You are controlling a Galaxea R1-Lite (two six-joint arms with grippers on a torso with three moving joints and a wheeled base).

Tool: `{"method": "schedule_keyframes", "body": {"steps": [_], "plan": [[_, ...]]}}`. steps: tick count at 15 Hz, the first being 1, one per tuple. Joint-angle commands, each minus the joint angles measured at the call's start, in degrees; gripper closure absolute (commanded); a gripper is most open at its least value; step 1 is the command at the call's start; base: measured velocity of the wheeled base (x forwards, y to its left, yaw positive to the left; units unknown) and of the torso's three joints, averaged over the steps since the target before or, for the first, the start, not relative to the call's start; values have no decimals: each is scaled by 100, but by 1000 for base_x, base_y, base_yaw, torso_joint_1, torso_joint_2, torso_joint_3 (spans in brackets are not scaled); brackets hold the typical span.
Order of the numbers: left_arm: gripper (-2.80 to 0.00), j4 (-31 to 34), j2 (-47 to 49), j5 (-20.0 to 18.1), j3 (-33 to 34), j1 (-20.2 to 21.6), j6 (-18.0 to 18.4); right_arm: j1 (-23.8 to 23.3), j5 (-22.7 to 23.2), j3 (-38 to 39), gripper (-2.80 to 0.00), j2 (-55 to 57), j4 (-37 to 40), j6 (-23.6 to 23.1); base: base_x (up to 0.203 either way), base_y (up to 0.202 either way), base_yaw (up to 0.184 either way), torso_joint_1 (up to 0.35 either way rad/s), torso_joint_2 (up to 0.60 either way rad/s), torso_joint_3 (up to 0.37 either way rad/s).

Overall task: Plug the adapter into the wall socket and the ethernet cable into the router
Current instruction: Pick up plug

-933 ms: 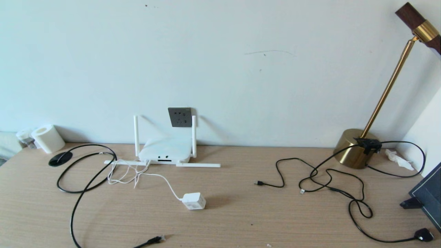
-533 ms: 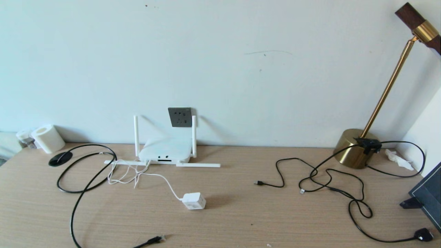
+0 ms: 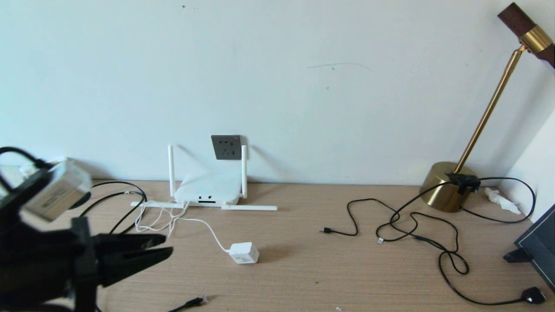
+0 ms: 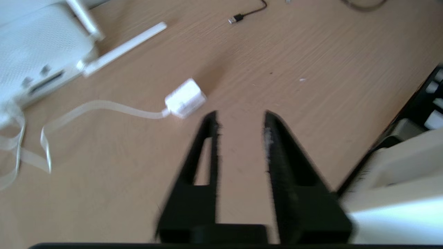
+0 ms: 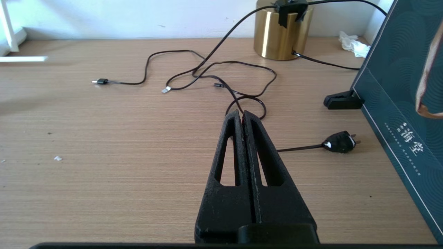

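Observation:
The robot's left gripper should next go to the white adapter and close on the adapter's sides (image 3: 238, 253) (image 4: 178, 103), near the end where its thin white cord goes in.
The white adapter (image 3: 244, 252) lies on the desk, its thin white cord running back to the router (image 3: 208, 190), which sits against the wall under the dark grey wall socket (image 3: 226, 147). My left gripper (image 3: 168, 245) reaches in from the left, open and empty, with its tips short of the adapter (image 4: 184, 98). In the left wrist view the left gripper (image 4: 241, 114) has only bare desk between its fingers, and the router (image 4: 31, 52) is beyond. The ethernet cable's clip end (image 3: 193, 301) rests at the front edge; my arm hides most of the cable. My right gripper (image 5: 241, 112) is shut and empty over the right of the desk.
A brass lamp base (image 3: 446, 186) stands at the back right. Thin black cords (image 3: 412, 225) sprawl in front of it, ending in a black plug (image 3: 532, 295). A dark teal box (image 3: 540, 247) leans at the right edge, with a black clip (image 5: 342, 101) at its foot.
My left arm has swung into the head view from the lower left, covering the paper roll and much of the ethernet cable. Nothing on the desk has moved.

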Motion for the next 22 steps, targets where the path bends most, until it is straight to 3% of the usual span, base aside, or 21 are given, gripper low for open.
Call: {"method": "schedule_keyframes", "body": {"steps": [1, 6, 8, 9, 11, 14, 16, 22], "plan": [[-280, -50, 2212, -210, -817, -125, 1015, 0, -2, 0, 0, 9, 6, 1, 0, 0, 0, 0, 0, 0], [-280, 23, 3843, -565, -1998, -211, 4084, 0, -11, -18, 0, 9, 23, -17, 0, 0, 0, 0, 0, 0], [-280, 784, 3919, -578, -2140, -218, 5022, 8, -11, -18, 0, 9, 24, -17, 0, 0, 0, 0, 0, 0], [-280, 1023, 3962, -579, -2164, -214, 5293, 8, -11, -18, 0, 9, 30, -17, 0, 0, 0, 0, 0, 0], [-280, 1080, 4166, -579, -2309, -214, 5459, 8, -11, -18, 0, 9, 23, -17, 0, 0, 0, 0, 0, 0], [-280, 1521, 4406, -545, -2674, -211, 6047, 8, -11, -18, 0, 9, 23, -17, 0, 0, 0, 0, 0, 0], [-280, 1756, 4601, -281, -3026, -217, 6297, 3, -11, -18, 0, 9, 23, -17, 0, 0, 0, 0, 0, 0], [-280, 2688, 5256, 151, -4165, -325, 6378, 0, -11, -18, 0, 9, 32, -17, 0, 0, 0, 0, 0, 0]]}}
